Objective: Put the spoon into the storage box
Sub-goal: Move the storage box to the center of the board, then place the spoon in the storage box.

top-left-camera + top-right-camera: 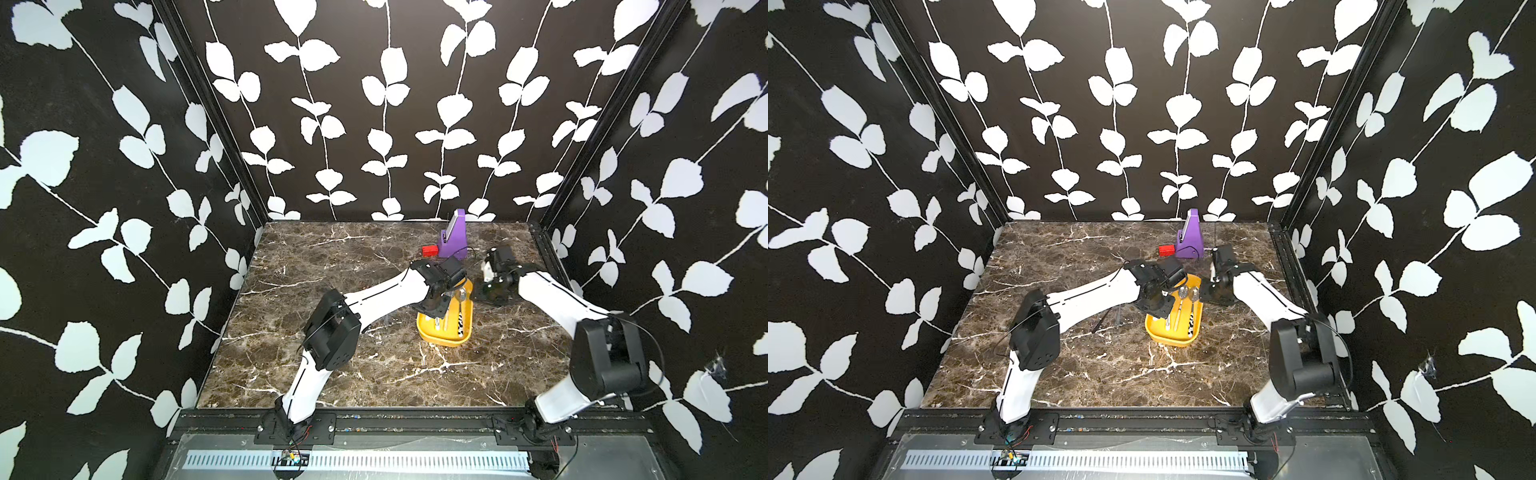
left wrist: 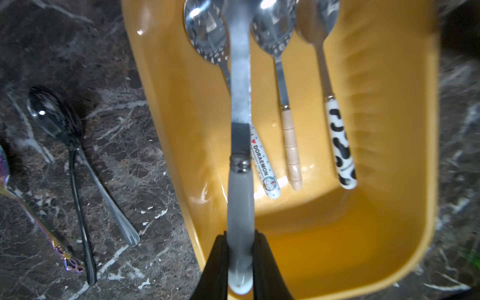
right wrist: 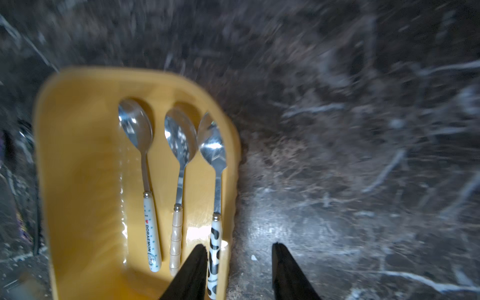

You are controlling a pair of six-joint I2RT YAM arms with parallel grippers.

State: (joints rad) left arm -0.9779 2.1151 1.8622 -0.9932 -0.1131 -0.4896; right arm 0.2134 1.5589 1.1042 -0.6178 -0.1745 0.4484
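Observation:
My left gripper needs to let go of the white-handled spoon across the Doraemon-handled spoon in the yellow storage box (image 1: 430, 304) (image 2: 239, 122).
The yellow storage box (image 1: 440, 338) (image 1: 1173, 338) sits right of the table's middle. My left gripper (image 2: 241, 235) (image 1: 434, 305) hangs over the box's near-left part, shut on the white handle of a spoon (image 2: 240, 104) that points along the box (image 2: 363, 233); its far end is blurred. In the box (image 3: 78, 155) lie three spoons side by side: a Doraemon-handled one (image 3: 150, 228), a beige-handled one (image 3: 176, 233) and a cow-patterned one (image 3: 215, 233). My right gripper (image 3: 239, 244) (image 1: 484, 295) is open astride the box's right wall. The cow handle lies loose beside one finger.
On the marble left of the box lie a black spoon (image 2: 65, 155), a plain steel one (image 2: 109, 194) and an iridescent one (image 2: 26, 207). A purple wedge stand (image 1: 453, 237) and a small red block (image 1: 430, 250) stand at the back, just behind both wrists.

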